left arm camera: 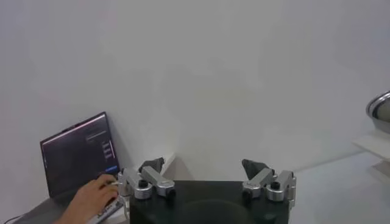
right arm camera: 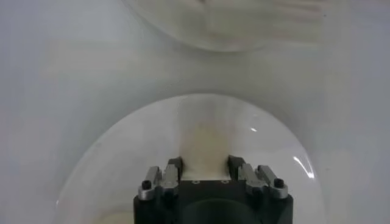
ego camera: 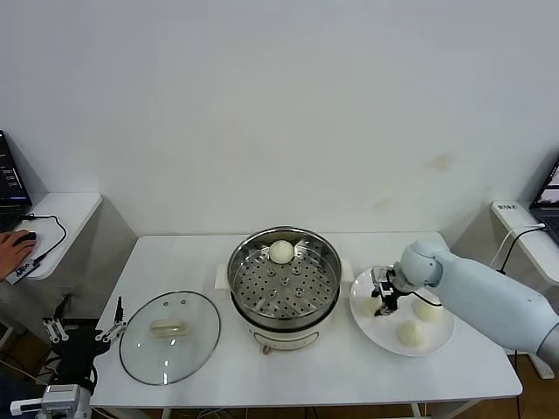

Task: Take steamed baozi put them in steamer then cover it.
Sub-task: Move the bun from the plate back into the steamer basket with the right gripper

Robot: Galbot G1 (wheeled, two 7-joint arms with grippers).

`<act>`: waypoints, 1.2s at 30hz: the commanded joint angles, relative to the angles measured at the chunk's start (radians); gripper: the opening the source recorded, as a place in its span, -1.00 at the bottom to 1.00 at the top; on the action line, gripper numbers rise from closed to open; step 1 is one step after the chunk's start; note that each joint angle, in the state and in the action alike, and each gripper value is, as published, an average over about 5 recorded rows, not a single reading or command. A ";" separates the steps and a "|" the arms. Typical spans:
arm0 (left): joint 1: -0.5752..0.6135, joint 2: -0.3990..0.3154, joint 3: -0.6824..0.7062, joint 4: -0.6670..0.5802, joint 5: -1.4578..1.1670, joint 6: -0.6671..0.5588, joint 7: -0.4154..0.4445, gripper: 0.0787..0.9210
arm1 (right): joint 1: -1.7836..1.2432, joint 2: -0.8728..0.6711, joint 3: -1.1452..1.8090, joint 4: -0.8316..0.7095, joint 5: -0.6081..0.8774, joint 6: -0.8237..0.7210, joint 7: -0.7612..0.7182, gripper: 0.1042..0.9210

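Next, I let go of the baozi in my right gripper on the steamer's tray [ego camera: 249,273], near the rim that faces the glass cover. The baozi is still down on the plate.
The steamer [ego camera: 284,284] stands mid-table with one steamed baozi [ego camera: 281,251] on the far side of its perforated tray. The glass cover [ego camera: 169,336] lies flat on the table to the steamer's left. On the white plate [ego camera: 441,339] to the right lie two more baozi [ego camera: 426,307] [ego camera: 410,333]. My right gripper [ego camera: 383,298] is down on the plate's left part; in the right wrist view it [right arm camera: 204,161] is shut on a cream baozi [right arm camera: 204,143]. My left gripper [ego camera: 86,336] waits open off the table's left front corner, empty [left arm camera: 204,167].
A side table at the left holds a laptop [left arm camera: 79,155] and a person's hand on a mouse [ego camera: 16,249]. Another laptop [ego camera: 548,196] sits on a stand at the right. The white table's front edge runs just below the cover and the plate.
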 commanded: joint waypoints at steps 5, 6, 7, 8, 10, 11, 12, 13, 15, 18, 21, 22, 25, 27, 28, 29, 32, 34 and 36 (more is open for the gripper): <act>0.002 0.000 0.002 -0.012 -0.002 0.000 0.001 0.77 | 0.368 -0.121 -0.158 0.114 0.146 -0.016 -0.041 -0.01; 0.002 0.001 0.004 -0.012 -0.002 0.000 0.001 0.77 | 0.414 -0.128 -0.186 0.127 0.166 -0.019 -0.042 -0.01; 0.001 0.001 0.006 -0.013 -0.002 0.000 0.001 0.77 | 0.460 -0.133 -0.213 0.139 0.188 -0.024 -0.042 -0.01; 0.000 0.002 0.008 -0.014 -0.002 0.001 0.001 0.77 | 0.510 -0.134 -0.244 0.152 0.211 -0.030 -0.041 -0.01; -0.002 0.003 0.012 -0.016 -0.003 0.001 0.001 0.77 | 0.604 -0.127 -0.298 0.177 0.260 -0.044 -0.038 -0.01; -0.004 0.004 0.014 -0.016 -0.003 0.001 0.001 0.77 | 0.650 -0.118 -0.322 0.191 0.290 -0.054 -0.034 -0.01; -0.005 0.005 0.016 -0.016 -0.003 0.002 0.001 0.77 | 0.691 -0.105 -0.343 0.204 0.322 -0.065 -0.028 -0.01; -0.006 0.007 0.018 -0.016 -0.003 0.002 0.001 0.77 | 0.724 -0.089 -0.358 0.216 0.354 -0.077 -0.021 -0.01; -0.009 0.009 0.021 -0.018 -0.003 0.004 0.001 0.77 | 0.778 -0.050 -0.390 0.246 0.420 -0.104 -0.001 -0.01; -0.014 0.010 0.025 -0.023 -0.003 0.007 0.001 0.77 | 0.801 0.017 -0.420 0.294 0.503 -0.152 0.040 -0.01; -0.018 0.008 0.024 -0.026 -0.002 0.009 0.001 0.77 | 0.771 0.085 -0.419 0.330 0.566 -0.200 0.088 0.00; -0.020 0.008 0.022 -0.027 -0.002 0.010 0.001 0.77 | 0.753 0.110 -0.415 0.333 0.582 -0.214 0.104 0.01; -0.022 0.005 0.014 -0.029 -0.001 0.011 0.002 0.77 | 0.699 0.192 -0.401 0.315 0.609 -0.243 0.148 0.01; -0.025 0.003 0.009 -0.030 0.000 0.012 0.002 0.77 | 0.665 0.257 -0.392 0.282 0.620 -0.258 0.178 0.01; -0.027 0.002 0.006 -0.031 0.000 0.013 0.002 0.77 | 0.648 0.291 -0.388 0.260 0.623 -0.264 0.191 0.00; -0.029 0.000 0.004 -0.030 0.001 0.013 0.002 0.77 | 0.633 0.322 -0.383 0.239 0.625 -0.270 0.201 0.01; -0.030 -0.003 -0.003 -0.029 0.001 0.014 0.002 0.77 | 0.576 0.405 -0.371 0.176 0.622 -0.286 0.223 0.01; -0.029 -0.004 -0.007 -0.028 0.002 0.014 0.002 0.77 | 0.535 0.451 -0.368 0.135 0.610 -0.295 0.235 0.01; -0.028 -0.005 -0.011 -0.029 0.003 0.014 0.003 0.77 | 0.506 0.483 -0.367 0.099 0.595 -0.300 0.243 0.01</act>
